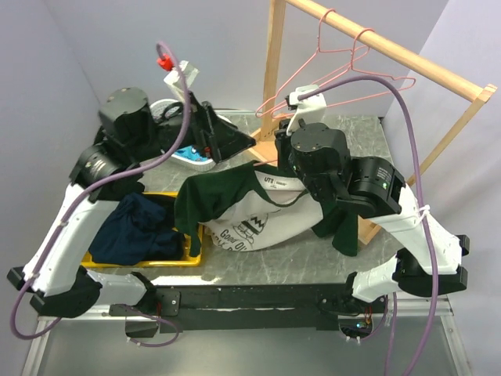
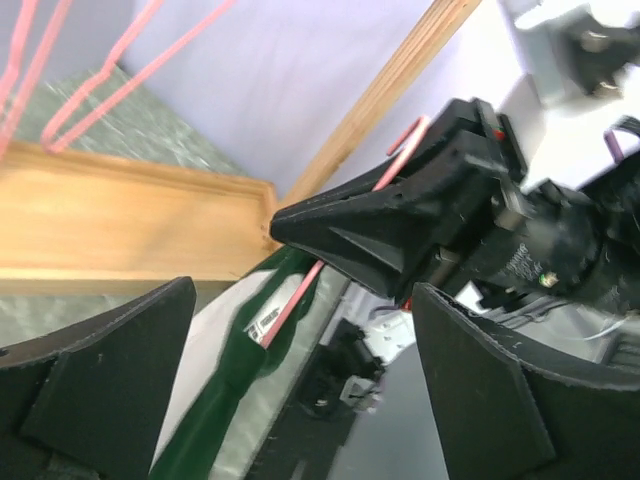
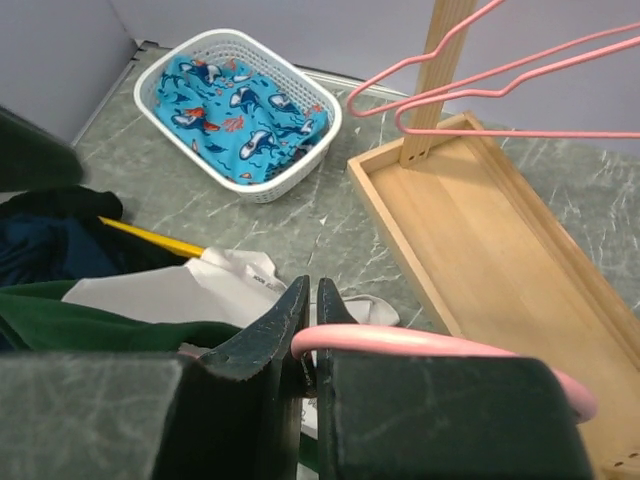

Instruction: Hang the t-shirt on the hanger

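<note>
I will next close my left gripper on the t-shirt's green shoulder (image 1: 218,185) nearest the yellow tray, beside the t-shirt's collar.
The t-shirt (image 1: 250,219), white with dark green sleeves, lies crumpled at mid table with one sleeve below my right arm. It also shows in the right wrist view (image 3: 170,295) and its green collar shows in the left wrist view (image 2: 240,370). My right gripper (image 3: 312,290) is shut on the hook of a pink wire hanger (image 3: 430,345). The hanger's wire (image 2: 300,290) runs down into the collar. My left gripper (image 2: 303,295) is open and empty, facing the right gripper's fingers (image 2: 340,225) from close by. In the top view the left gripper (image 1: 235,141) sits just left of the right wrist (image 1: 313,153).
Two more pink hangers (image 1: 344,74) hang on the wooden rail (image 1: 407,55), whose base tray (image 3: 500,250) lies at back right. A white basket (image 3: 240,110) holds blue fish-patterned cloth. A yellow tray (image 1: 141,262) at the left holds a navy garment (image 1: 133,227).
</note>
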`<state>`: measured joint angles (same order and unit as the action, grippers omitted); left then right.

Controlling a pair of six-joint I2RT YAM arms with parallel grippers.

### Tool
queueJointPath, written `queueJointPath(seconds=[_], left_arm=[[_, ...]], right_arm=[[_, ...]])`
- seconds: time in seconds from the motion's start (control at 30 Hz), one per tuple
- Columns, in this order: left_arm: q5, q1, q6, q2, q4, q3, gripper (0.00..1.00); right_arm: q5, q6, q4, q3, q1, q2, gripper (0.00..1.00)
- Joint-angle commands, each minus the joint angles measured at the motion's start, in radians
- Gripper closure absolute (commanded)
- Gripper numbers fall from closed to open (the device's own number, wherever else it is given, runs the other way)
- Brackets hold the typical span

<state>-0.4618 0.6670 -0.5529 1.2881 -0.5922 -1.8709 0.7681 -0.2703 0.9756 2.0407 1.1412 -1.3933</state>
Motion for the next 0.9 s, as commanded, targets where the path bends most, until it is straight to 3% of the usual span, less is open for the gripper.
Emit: queueJointPath(seconds=[0.0, 0.2, 0.27, 0.4, 0.5, 0.7, 0.87], left_arm=[[0.077, 0.0, 0.145, -0.098, -0.014, -0.065, 0.03], [0.111, 0.0, 0.179, -0.193, 0.1, 0.026, 0.02], [0.104, 0.0, 0.189, -0.205, 0.101, 0.035, 0.02], [0.115, -0.001, 0.24, -0.23, 0.075, 0.07, 0.02], [0.123, 0.0, 0.287, -0.251, 0.032, 0.11, 0.02], [0.034, -0.001, 0.407, -0.283, -0.109, 0.239, 0.12], [-0.037, -0.001, 0.439, -0.342, -0.132, 0.381, 0.19]], right_arm=[[-0.021, 0.055, -0.017, 0.135, 0.005, 0.045, 1.0], [0.014, 0.183, 0.04, 0.439, 0.005, -0.007, 1.0], [-0.016, 0.194, 0.023, 0.449, 0.005, 0.023, 1.0], [-0.111, 0.165, -0.063, 0.165, 0.005, 0.135, 1.0], [-0.144, 0.128, -0.049, 0.043, 0.003, 0.136, 1.0], [-0.249, 0.082, -0.087, -0.127, -0.009, 0.152, 1.0], [-0.285, 0.063, -0.1, -0.186, -0.011, 0.139, 1.0]])
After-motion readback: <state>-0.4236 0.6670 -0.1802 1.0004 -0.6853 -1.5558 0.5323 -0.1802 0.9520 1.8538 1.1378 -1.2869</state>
